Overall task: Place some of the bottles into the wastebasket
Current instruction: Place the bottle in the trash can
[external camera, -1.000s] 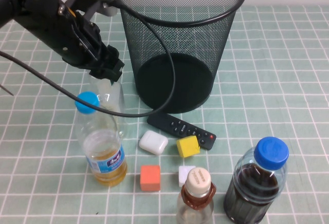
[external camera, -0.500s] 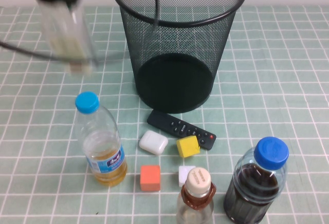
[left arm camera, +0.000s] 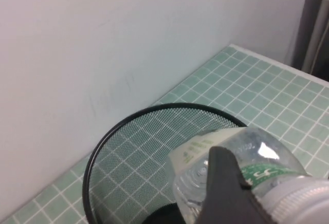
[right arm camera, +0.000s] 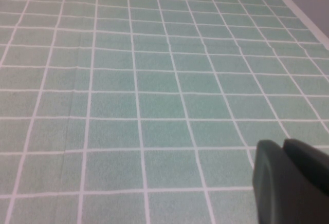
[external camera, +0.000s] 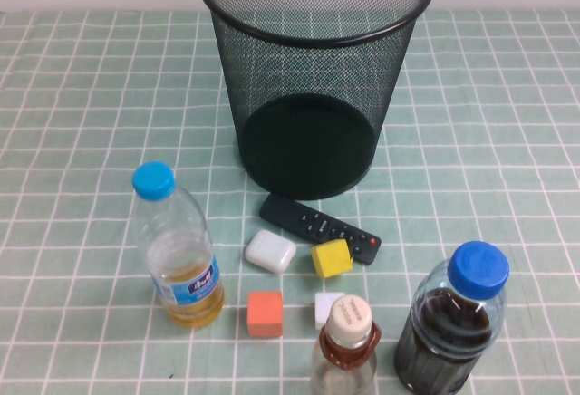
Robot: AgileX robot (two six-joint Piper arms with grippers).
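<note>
My left gripper is going to release the slim clear bottle onto the black bottom inside the mesh wastebasket (external camera: 315,112) (left arm camera: 177,218).
The black wire-mesh wastebasket (external camera: 313,37) stands at the back middle of the table. In the left wrist view my left gripper (left arm camera: 241,183) is shut on the slim clear bottle (left arm camera: 231,152) and holds it in the air above the wastebasket's rim (left arm camera: 118,126). The bottle's white cap is in sight. This gripper is out of the high view. The small bottle with the beige cap and brown collar (external camera: 346,345) stands at the front edge. My right gripper (right arm camera: 290,178) is shut and empty over bare green tablecloth, and is out of the high view.
A light-blue-capped bottle of yellow liquid (external camera: 177,250) stands front left. A blue-capped bottle of dark liquid (external camera: 453,322) stands front right. A black remote (external camera: 319,227), a white case (external camera: 269,251), a yellow cube (external camera: 331,257), an orange cube (external camera: 265,313) and a small white cube (external camera: 326,304) lie between them.
My left arm lifted the slim bottle from behind the yellow-liquid bottle, up and out of the top of the high view. Everything else on the table stayed put.
</note>
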